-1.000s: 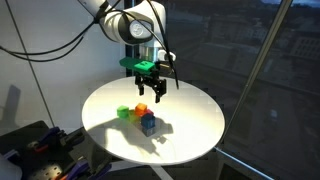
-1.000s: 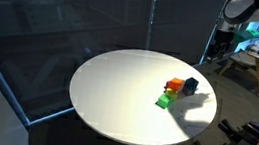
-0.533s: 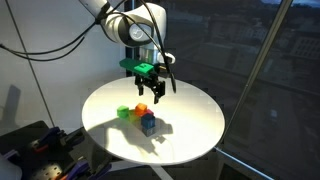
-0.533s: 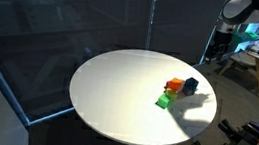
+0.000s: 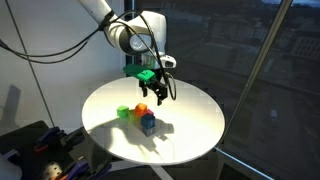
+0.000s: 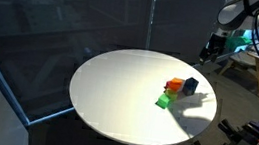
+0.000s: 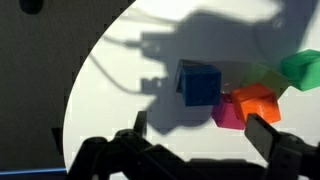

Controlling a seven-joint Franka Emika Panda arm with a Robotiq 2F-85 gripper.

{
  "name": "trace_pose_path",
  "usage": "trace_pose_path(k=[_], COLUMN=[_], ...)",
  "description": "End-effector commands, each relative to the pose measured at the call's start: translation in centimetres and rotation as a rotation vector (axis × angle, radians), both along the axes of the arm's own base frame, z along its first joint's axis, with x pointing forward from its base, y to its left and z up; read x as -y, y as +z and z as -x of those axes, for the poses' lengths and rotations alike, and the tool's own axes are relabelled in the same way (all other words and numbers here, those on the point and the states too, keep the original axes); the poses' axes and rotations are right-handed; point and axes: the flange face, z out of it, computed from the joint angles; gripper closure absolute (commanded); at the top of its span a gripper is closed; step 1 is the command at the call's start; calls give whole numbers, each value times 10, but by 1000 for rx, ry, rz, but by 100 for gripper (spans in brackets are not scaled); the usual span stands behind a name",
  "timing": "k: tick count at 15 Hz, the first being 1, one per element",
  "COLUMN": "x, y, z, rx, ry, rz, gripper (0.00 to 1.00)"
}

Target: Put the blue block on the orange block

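Note:
The robot's gripper should next move down to the blue block beside the orange block and close on the blue block's opposite sides (image 5: 148, 119) (image 7: 201, 86).
The blue block (image 5: 148, 121) (image 6: 190, 86) sits on top of another block, at the edge of a small cluster of cubes. The orange block (image 5: 141, 110) (image 6: 174, 86) stands right beside it. In the wrist view the blue block (image 7: 200, 84) lies left of the orange block (image 7: 257, 102), with a magenta cube (image 7: 228, 113) between and below them. My gripper (image 5: 151, 90) (image 6: 211, 53) (image 7: 200, 128) hangs above the cluster, open and empty, touching no cube.
A green cube (image 5: 123, 113) (image 6: 164, 101) (image 7: 300, 68) lies at the cluster's side. The table rim (image 5: 100, 140) (image 6: 85, 107) drops off all round. Dark glass walls stand behind. A wooden stool (image 6: 251, 66) and equipment (image 5: 40, 150) stand off the table.
The arm has shifted a little and the gripper has moved slightly over the cluster. The cubes have not moved.

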Motion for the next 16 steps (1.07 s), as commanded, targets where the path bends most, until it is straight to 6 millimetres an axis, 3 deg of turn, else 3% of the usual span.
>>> trace_pose_path(k=[1,8,16], x=[-1,-15,-13], y=[-14,-39,-61], z=[-5,-15,-24], rx=[35,16,-11], ry=[19,98,102], rz=[-3,-19,-23], gripper=[0,0,0])
